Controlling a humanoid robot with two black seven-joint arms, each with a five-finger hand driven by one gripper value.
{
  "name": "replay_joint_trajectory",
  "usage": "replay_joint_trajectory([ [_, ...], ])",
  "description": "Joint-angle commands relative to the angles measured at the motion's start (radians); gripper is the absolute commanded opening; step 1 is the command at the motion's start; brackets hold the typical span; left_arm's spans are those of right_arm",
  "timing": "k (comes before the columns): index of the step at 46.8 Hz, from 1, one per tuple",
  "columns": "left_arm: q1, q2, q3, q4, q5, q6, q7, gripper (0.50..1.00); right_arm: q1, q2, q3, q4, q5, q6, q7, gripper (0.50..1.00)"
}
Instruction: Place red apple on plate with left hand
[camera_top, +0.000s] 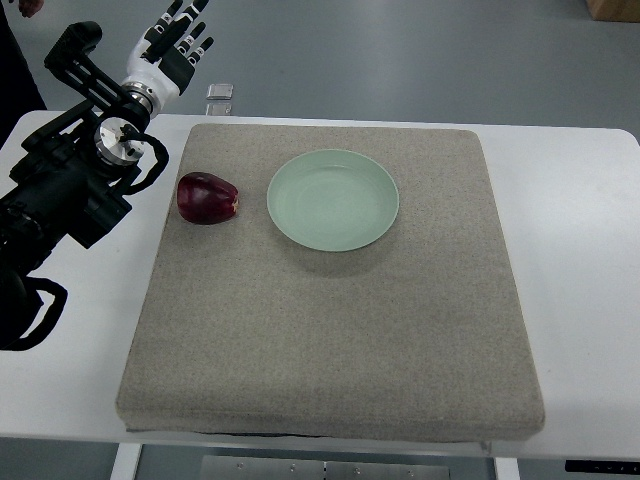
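The robot's left gripper will come in from the end of the apple that faces away from the plate and close around the middle of the red apple (205, 198).
A dark red apple (208, 198) lies on its side near the left edge of the grey mat (330, 330). Just to its right sits an empty pale green plate (333, 200), a short gap between them. My left hand (178, 40) is raised beyond the table's far left corner, well above and behind the apple, its fingers spread and holding nothing. The black left arm runs down the picture's left side. The right arm does not show.
The mat covers most of a white table (575, 250). A small clear block (220, 92) sits at the table's far edge near my left hand. A person's dark clothing shows at the top left corner. A wooden box corner appears top right.
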Motion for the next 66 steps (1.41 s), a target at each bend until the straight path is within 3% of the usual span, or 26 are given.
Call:
replay_joint_trajectory([
  [1,0.001,0.0,0.001,0.0,0.0,0.0,-0.001,0.984,0.0,0.0,0.0,0.0,0.0,0.0,0.001,0.93],
  [22,0.02,0.0,0.004,-0.006,0.009,-0.008,-0.02,0.992,0.0,0.0,0.0,0.0,0.0,0.0,0.001,0.93],
  [36,0.02,0.005,0.021,-0.009,0.054,0.047,-0.02,0.975,0.0,0.0,0.0,0.0,0.0,0.0,0.001,0.932],
  [46,0.009,0.006,0.024,-0.02,0.38,0.054,-0.015,0.945,0.0,0.0,0.0,0.0,-0.002,0.0,0.001,0.932],
  [59,0.006,0.052,0.042,-0.069,0.748,0.037,-0.007,0.945,0.0,0.0,0.0,0.0,0.0,0.0,-0.001,0.932],
  [66,0.005,0.098,0.048,-0.109,0.929,-0.032,-0.007,0.951,0.0,0.0,0.0,0.0,-0.002,0.0,0.001,0.93],
])
